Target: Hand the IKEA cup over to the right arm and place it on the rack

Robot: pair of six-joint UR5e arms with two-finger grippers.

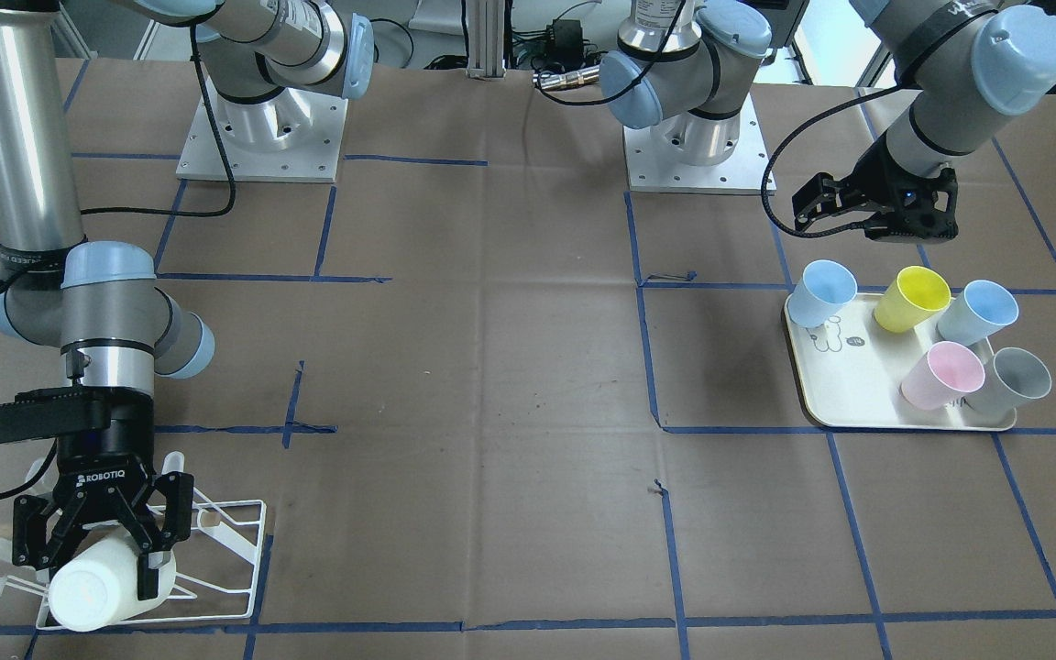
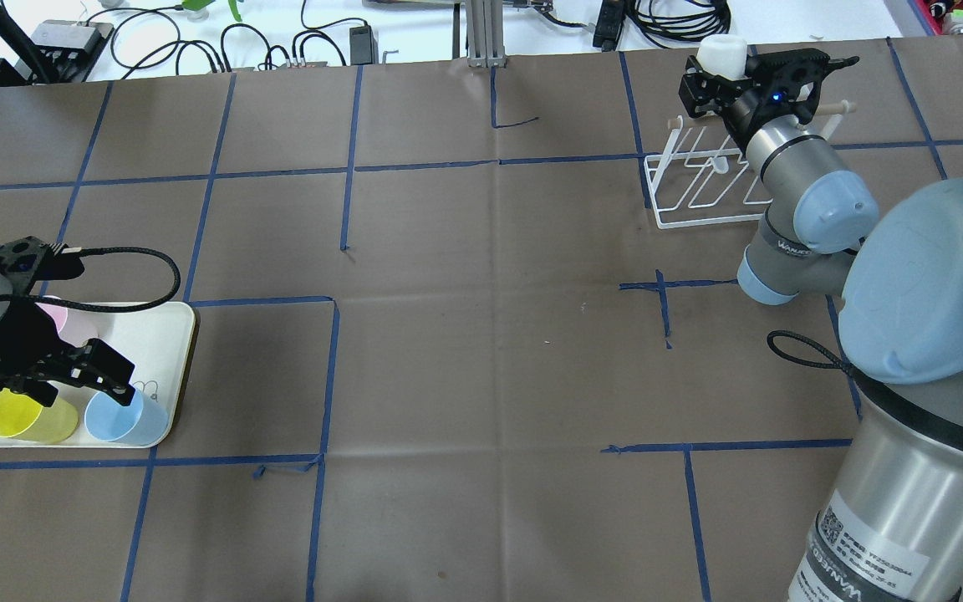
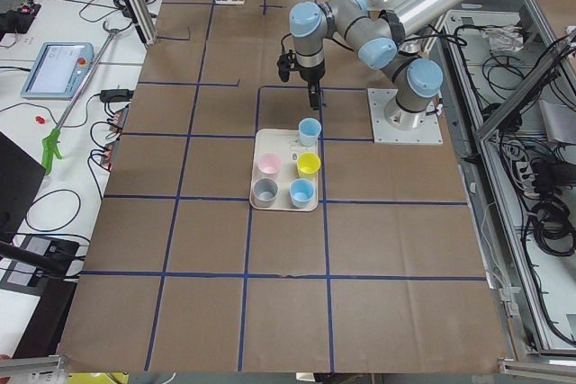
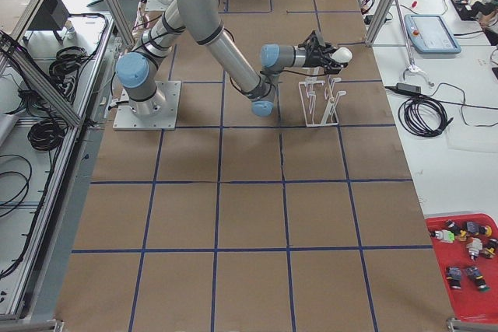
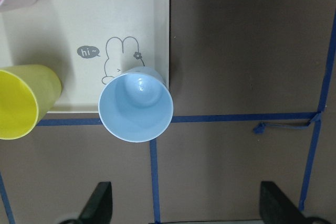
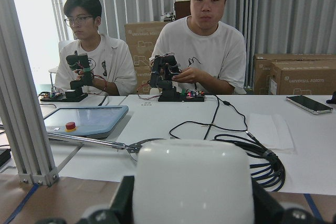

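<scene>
My left gripper should close on the light-blue cup's rim (image 1: 805,276) (image 5: 172,106), on the side facing away from the yellow cup.
My right gripper (image 1: 97,561) is shut on a white IKEA cup (image 1: 93,587), held tilted on its side over the white wire rack (image 1: 235,541). In the overhead view the cup (image 2: 720,54) is at the rack's (image 2: 699,196) far end, above the prongs. I cannot tell whether it touches a prong. The right wrist view shows the cup (image 6: 191,182) filling the space between both fingers. My left gripper (image 5: 186,208) is open and empty, hovering above a light-blue cup (image 5: 135,107) at the corner of the cream tray (image 5: 131,19).
The tray (image 1: 835,385) also holds a yellow cup (image 1: 911,298), another blue cup (image 1: 977,312), a pink cup (image 1: 942,376) and a grey cup (image 1: 1009,380). Two operators sit beyond the table's far edge. Both arm bases stand at the robot's side.
</scene>
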